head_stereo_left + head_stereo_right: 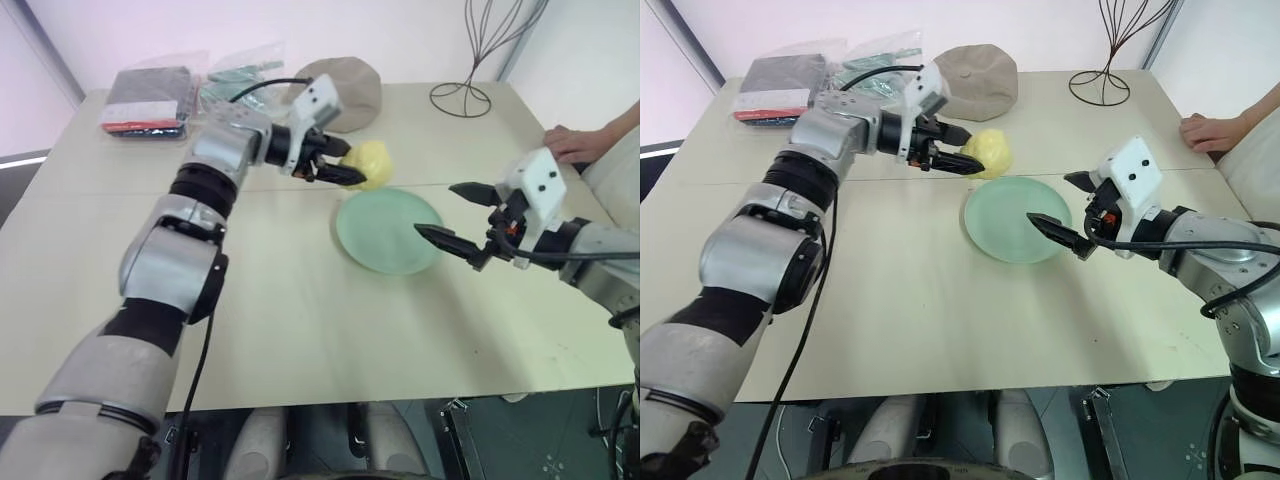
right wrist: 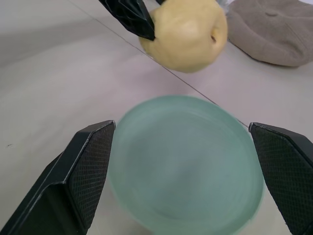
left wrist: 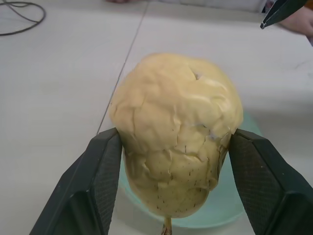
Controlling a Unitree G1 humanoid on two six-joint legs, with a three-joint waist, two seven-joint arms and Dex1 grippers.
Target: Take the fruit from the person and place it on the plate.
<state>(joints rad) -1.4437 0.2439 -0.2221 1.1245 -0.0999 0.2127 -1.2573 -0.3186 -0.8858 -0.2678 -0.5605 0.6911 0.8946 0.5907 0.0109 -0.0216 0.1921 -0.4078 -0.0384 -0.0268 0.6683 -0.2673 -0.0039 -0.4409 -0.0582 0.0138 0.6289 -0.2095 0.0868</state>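
I need to open my left gripper to let go of the yellow fruit just on the near side of the pale green plate's middle (image 1: 384, 241) (image 3: 204, 169).
The yellow, bumpy fruit (image 1: 370, 162) hangs above the table just behind the far rim of the pale green plate (image 1: 385, 235). My left gripper (image 1: 345, 165) is shut on it, one black finger (image 3: 93, 186) pressed to each side of the fruit (image 3: 176, 137). Over the plate's right edge, my right gripper (image 1: 435, 209) stands open with nothing between its fingers. It faces the plate (image 2: 186, 166) and the held fruit (image 2: 188, 34). The person's hand (image 1: 572, 143) rests on the table's far right edge.
A tan domed cap (image 1: 350, 90) lies behind the fruit. Clear bags with dark items (image 1: 150, 100) sit at the table's far left corner. A thin wire stand (image 1: 460, 98) is at the far right. Bare tabletop stretches in front of the plate.
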